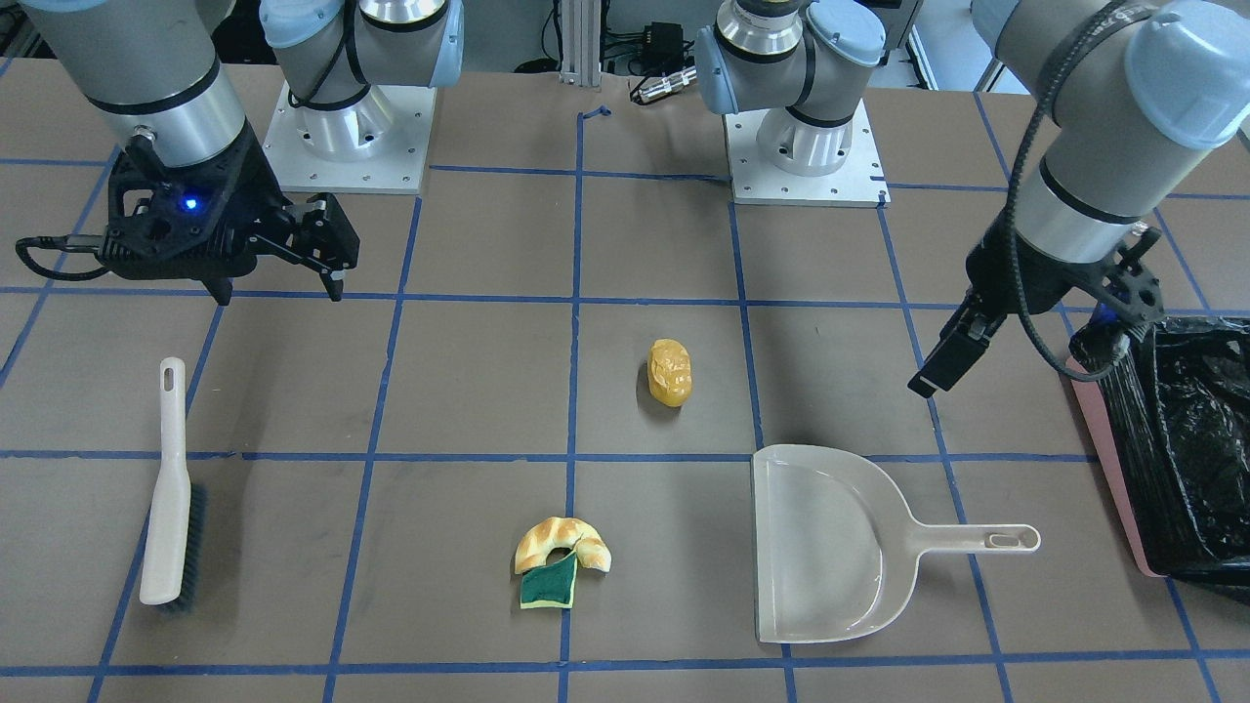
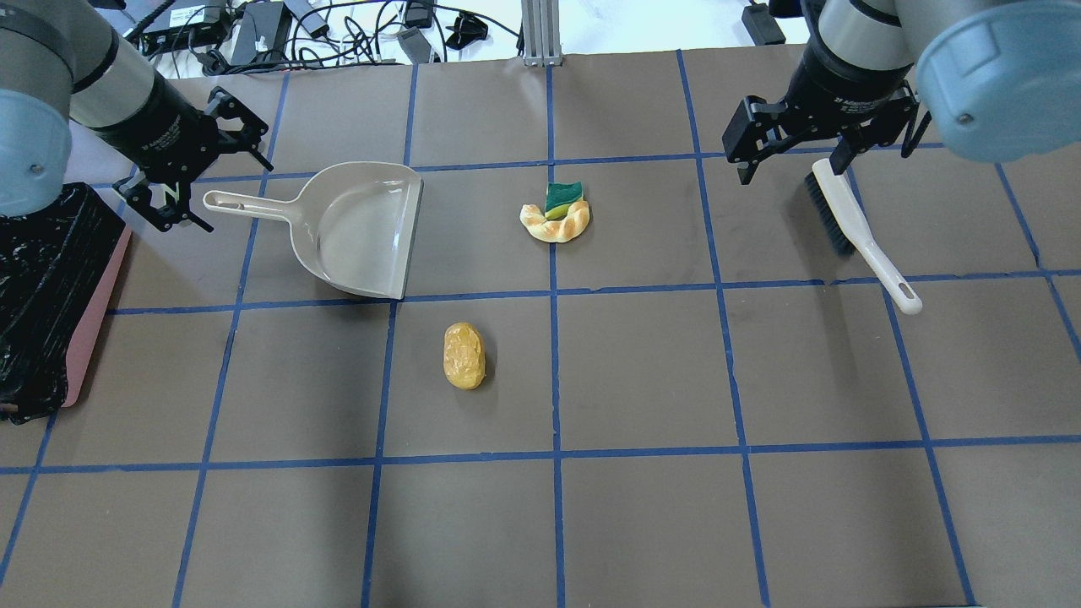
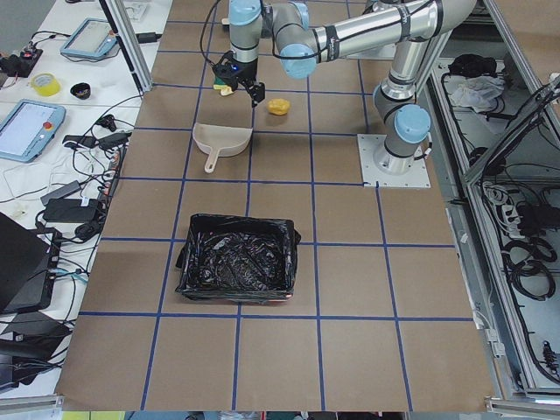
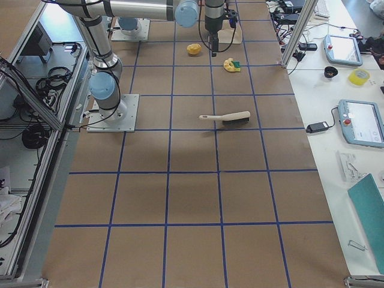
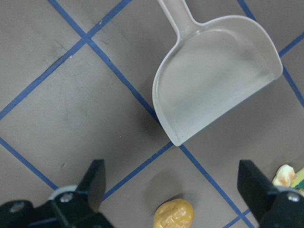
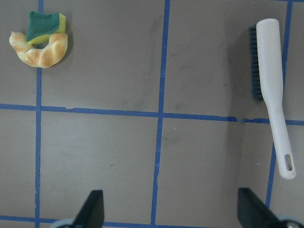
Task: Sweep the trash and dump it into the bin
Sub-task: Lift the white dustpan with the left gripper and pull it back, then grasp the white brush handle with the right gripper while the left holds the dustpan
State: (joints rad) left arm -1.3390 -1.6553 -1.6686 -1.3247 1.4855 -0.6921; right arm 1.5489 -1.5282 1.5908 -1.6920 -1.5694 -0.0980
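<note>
The dustpan handle's middle point(image 1: 968, 539) point(image 5: 176, 6), between the handle's hole and the wide part of the beige dustpan, is the spot my left gripper will close on.
The trash lies on the brown table: a golden croissant piece point(image 2: 553, 224) with a green sponge scrap point(image 2: 564, 196) against it, and a yellow-orange oval point(image 2: 464, 355) alone nearer the robot. The bin point(image 2: 89, 321), pink-sided with a black bag, stands at the table's left end. The beige dustpan point(image 2: 355, 228) lies with its mouth toward the trash. My left gripper point(image 2: 190, 173) is open and empty high above the table, near the dustpan's mouth. The brush point(image 2: 853, 228) lies at the right. My right gripper point(image 2: 794, 156) is open and empty high above the table, off to the side of the brush.
Blue tape lines grid the table. Both arm bases point(image 1: 801, 146) stand at the robot's side of the table. Cables point(image 2: 279, 25) lie beyond the far edge. The left wrist view shows the dustpan point(image 5: 218, 76) and the oval point(image 5: 173, 214).
</note>
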